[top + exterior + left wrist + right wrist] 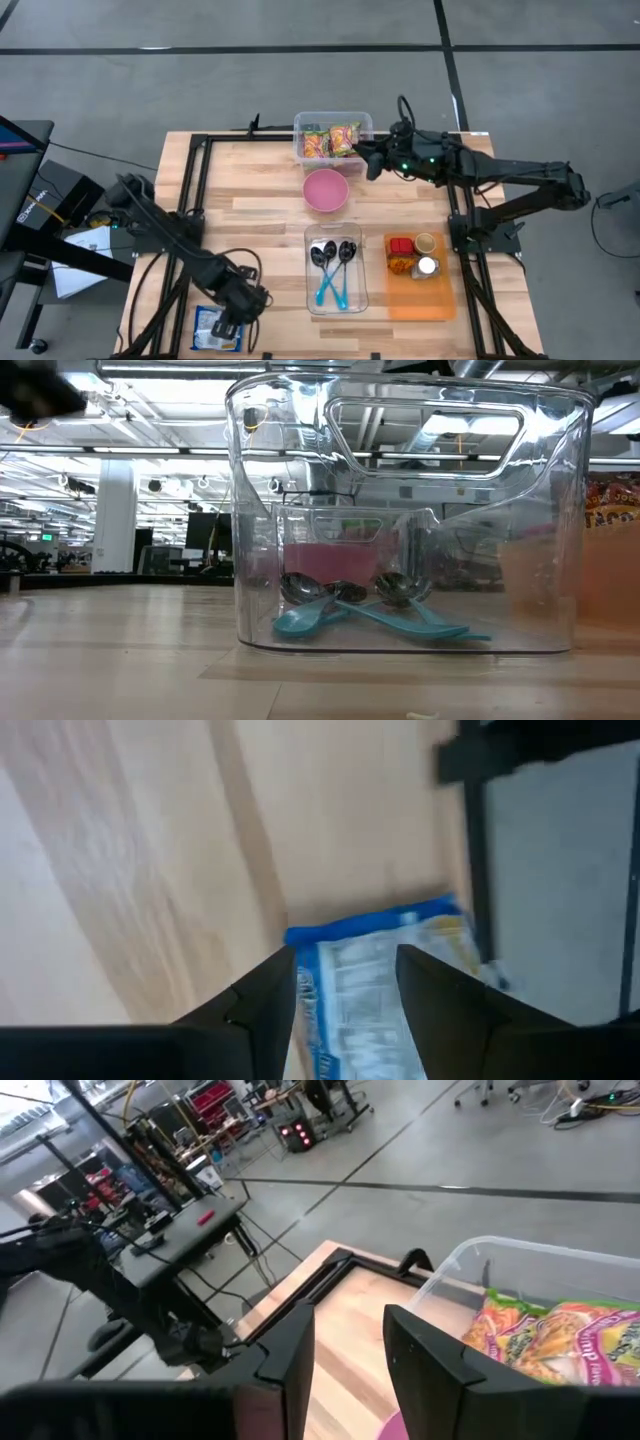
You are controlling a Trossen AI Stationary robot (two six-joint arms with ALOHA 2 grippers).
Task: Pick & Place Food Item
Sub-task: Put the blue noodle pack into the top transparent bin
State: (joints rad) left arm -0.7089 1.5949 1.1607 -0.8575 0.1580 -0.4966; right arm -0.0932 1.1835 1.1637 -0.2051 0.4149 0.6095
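Observation:
The food packet's blue-edged corner (pixel 237 320) (pixel 325 956) at the end facing the spoons, farther from the table's front edge, is the part my left gripper needs to close on.
A blue-and-white food packet (pixel 212 328) lies flat on the wooden table near its front left corner. My left gripper (pixel 238 312) hangs just above it, pointing steeply down, open. In the left wrist view the packet (pixel 385 955) shows between and past the two fingers of that gripper (pixel 345 995); I see no touch. My right gripper (pixel 362 158) is open and empty, held high and nearly level beside the clear bin (pixel 300 155) at the table's far edge. That bin holds colourful snack packets (pixel 560 1338). A pink bowl (pixel 326 190) stands just in front of it.
A clear bin (pixel 336 300) with teal-handled spoons (pixel 370 618) stands mid-table near the front. An orange tray (pixel 420 300) with jars and a red item lies to its right. Black frame rails (pixel 190 190) run along the table's sides. Bare wood stretches between the packet and the bowl.

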